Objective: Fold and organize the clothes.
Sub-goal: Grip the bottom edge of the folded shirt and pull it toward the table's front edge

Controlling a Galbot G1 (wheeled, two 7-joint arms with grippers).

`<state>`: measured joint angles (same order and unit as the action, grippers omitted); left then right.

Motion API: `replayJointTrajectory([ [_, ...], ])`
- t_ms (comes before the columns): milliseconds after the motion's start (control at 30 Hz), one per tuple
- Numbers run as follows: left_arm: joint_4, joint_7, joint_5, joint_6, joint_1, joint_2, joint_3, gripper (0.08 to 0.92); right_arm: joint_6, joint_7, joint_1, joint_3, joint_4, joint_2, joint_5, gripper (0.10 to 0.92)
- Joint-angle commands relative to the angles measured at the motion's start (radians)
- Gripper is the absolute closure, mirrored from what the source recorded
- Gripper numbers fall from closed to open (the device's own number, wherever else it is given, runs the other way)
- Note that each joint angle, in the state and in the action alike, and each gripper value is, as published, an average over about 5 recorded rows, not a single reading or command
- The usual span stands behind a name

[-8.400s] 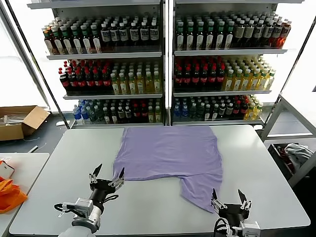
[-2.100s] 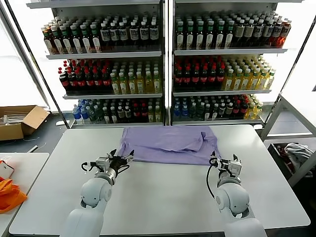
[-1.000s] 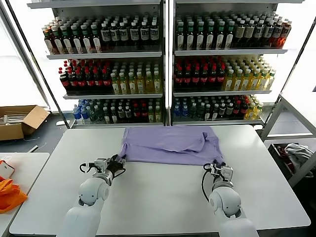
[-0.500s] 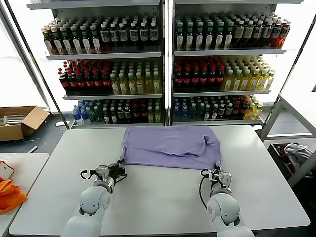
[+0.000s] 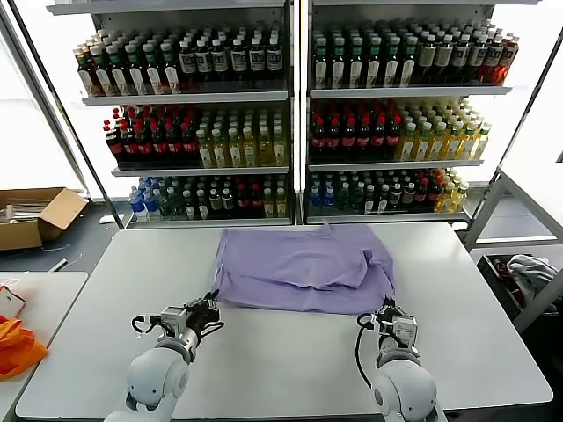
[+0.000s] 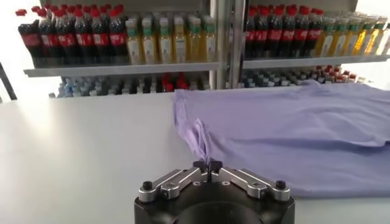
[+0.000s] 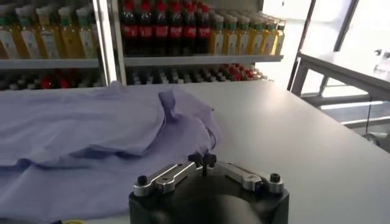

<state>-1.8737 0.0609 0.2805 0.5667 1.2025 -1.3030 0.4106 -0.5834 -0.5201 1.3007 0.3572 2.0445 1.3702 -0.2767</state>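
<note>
My left gripper is holding the lavender T-shirt's corner, still low over the table. It will let go of it on the bare white table (image 5: 187,359) toward the table's near edge.
The lavender T-shirt (image 5: 299,265) lies folded into a wide band across the far middle of the white table (image 5: 281,352). My left gripper (image 5: 208,309) is shut on its near left corner; the pinched cloth (image 6: 198,137) rises from the closed jaws in the left wrist view. My right gripper (image 5: 387,311) is shut on the near right corner, where the shirt (image 7: 91,134) meets the closed jaws in the right wrist view. Both grippers hold the near edge low over the table. The print and neck label are hidden.
Shelves of bottles (image 5: 290,114) stand behind the table. A cardboard box (image 5: 35,215) sits on the floor at far left, an orange cloth (image 5: 16,345) on a side table, and a grey-white cloth (image 5: 528,272) in a bin at right.
Both grippers have drawn back toward me along the table with the shirt's near corners, dragging its near edge closer. Earlier the shirt lay spread out and both grippers were open.
</note>
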Motion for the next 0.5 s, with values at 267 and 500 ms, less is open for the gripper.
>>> replayJointTrajectory([
  [267, -0.308, 0.0, -0.008, -0.009, 0.363, 0.065, 0.123, 0.914, 0.003, -0.006, 0.351, 0.034, 0.235, -0.048, 0.035, 0.912],
  [500, -0.367, -0.012, -0.049, -0.033, 0.482, 0.056, 0.118, 0.914, 0.004, -0.007, 0.421, 0.025, 0.252, -0.053, 0.027, 0.912],
])
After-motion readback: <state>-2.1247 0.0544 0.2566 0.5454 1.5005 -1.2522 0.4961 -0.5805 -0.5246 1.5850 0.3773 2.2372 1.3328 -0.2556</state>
